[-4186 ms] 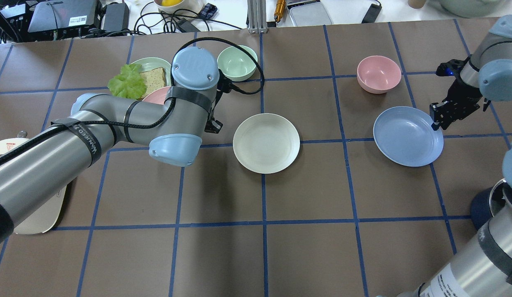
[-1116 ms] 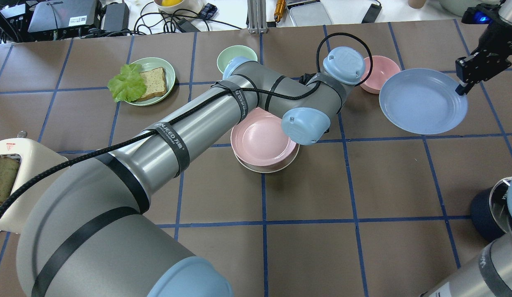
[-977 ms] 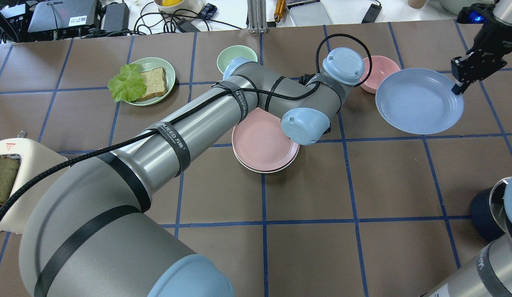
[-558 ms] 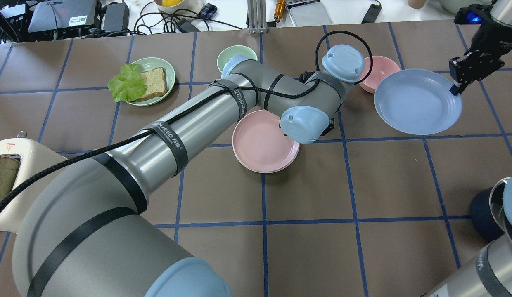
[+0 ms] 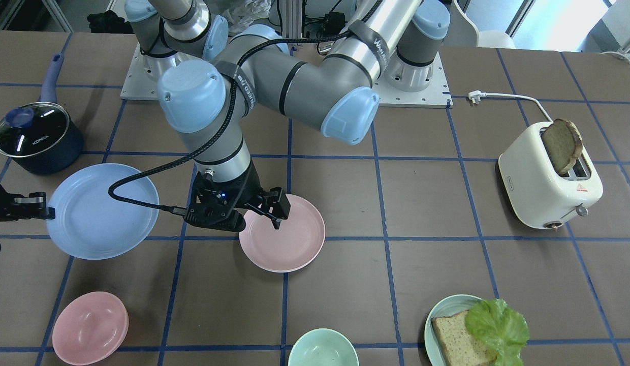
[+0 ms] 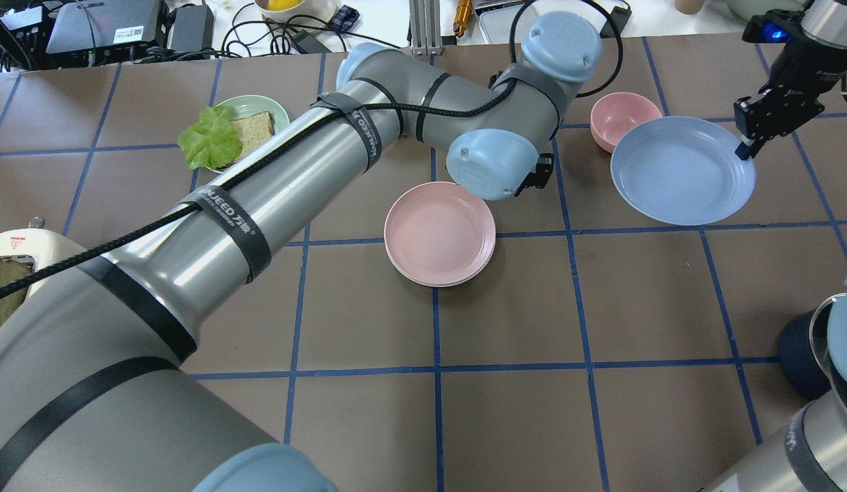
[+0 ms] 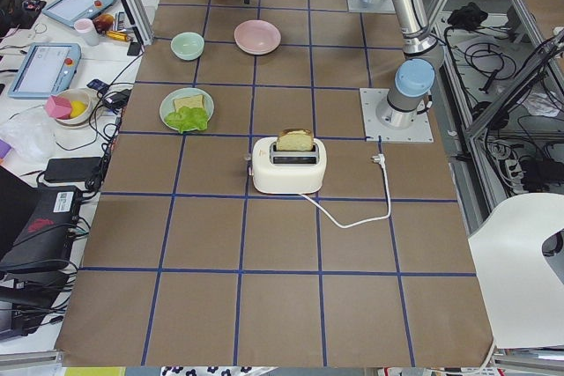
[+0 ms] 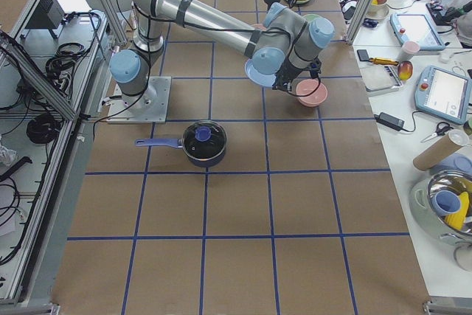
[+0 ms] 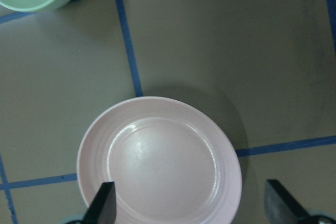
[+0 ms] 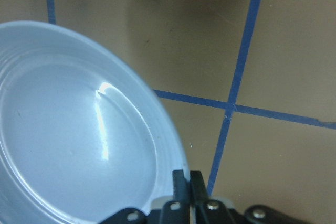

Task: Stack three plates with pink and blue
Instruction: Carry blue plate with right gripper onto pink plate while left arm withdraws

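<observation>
My right gripper is going to let go of the periwinkle blue plate on top of the pale pink plate (image 5: 280,224) in the middle of the table.
The pale pink plate (image 6: 440,232) lies on the cream-white plate, of which only a thin rim (image 6: 438,284) shows, mid-table. My left gripper (image 5: 259,213) is open and empty, raised just above the pink plate's edge (image 9: 160,163); its fingers (image 9: 102,208) stand wide apart. My right gripper (image 6: 743,147) is shut on the rim of the periwinkle blue plate (image 6: 683,171) and holds it above the table to the right of the stack. The pinch shows in the right wrist view (image 10: 188,182), with the blue plate (image 10: 79,129) to its left.
A pink bowl (image 6: 625,119) sits just beyond the blue plate. A green bowl (image 5: 322,348) and a teal plate with bread and lettuce (image 6: 225,133) stand at the far side. A toaster (image 5: 548,185) and a dark pot (image 5: 35,134) flank the robot.
My left gripper set the pink plate on the cream plate, let go and rose away. My right gripper lifted the blue plate and has carried it slightly left.
</observation>
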Controlling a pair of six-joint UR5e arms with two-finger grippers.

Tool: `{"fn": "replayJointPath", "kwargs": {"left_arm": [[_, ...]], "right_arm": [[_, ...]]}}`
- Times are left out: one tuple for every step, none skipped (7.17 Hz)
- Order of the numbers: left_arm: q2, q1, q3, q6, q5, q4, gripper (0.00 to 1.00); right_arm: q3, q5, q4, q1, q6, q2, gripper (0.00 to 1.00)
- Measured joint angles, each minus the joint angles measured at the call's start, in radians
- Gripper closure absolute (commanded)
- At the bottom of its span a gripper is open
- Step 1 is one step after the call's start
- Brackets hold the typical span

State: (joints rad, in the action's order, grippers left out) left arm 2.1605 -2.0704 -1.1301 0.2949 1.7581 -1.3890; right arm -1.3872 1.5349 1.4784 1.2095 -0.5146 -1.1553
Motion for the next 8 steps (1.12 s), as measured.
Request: {"fn": "replayJointPath", "kwargs": {"left_arm": [[-0.034, 0.044, 0.010, -0.054, -0.002, -0.021, 0.00], [-0.070, 0.092, 0.013, -0.102, -0.004, -0.049, 0.00], [-0.106, 0.142, 0.013, -0.134, -0.011, -0.085, 0.00], [-0.141, 0.190, 0.013, -0.152, -0.024, -0.133, 0.00], [-0.177, 0.236, 0.012, -0.161, -0.036, -0.195, 0.00], [-0.217, 0.285, 0.009, -0.172, -0.048, -0.258, 0.00], [-0.252, 0.340, 0.005, -0.194, -0.077, -0.301, 0.00], [-0.284, 0.404, -0.001, -0.228, -0.128, -0.332, 0.00]], "right_arm": [[-0.023, -0.020, 0.006, 0.030, 0.041, -0.002, 1.00], [-0.035, -0.035, 0.009, 0.075, 0.109, -0.002, 1.00], [-0.041, -0.043, 0.017, 0.132, 0.195, -0.003, 1.00], [-0.044, -0.050, 0.034, 0.198, 0.293, -0.003, 1.00], [-0.045, -0.065, 0.058, 0.269, 0.406, -0.001, 1.00], [-0.046, -0.080, 0.085, 0.336, 0.507, 0.004, 1.00], [-0.047, -0.088, 0.114, 0.401, 0.573, 0.014, 1.00], [-0.054, -0.092, 0.141, 0.455, 0.612, 0.027, 1.00]]}}
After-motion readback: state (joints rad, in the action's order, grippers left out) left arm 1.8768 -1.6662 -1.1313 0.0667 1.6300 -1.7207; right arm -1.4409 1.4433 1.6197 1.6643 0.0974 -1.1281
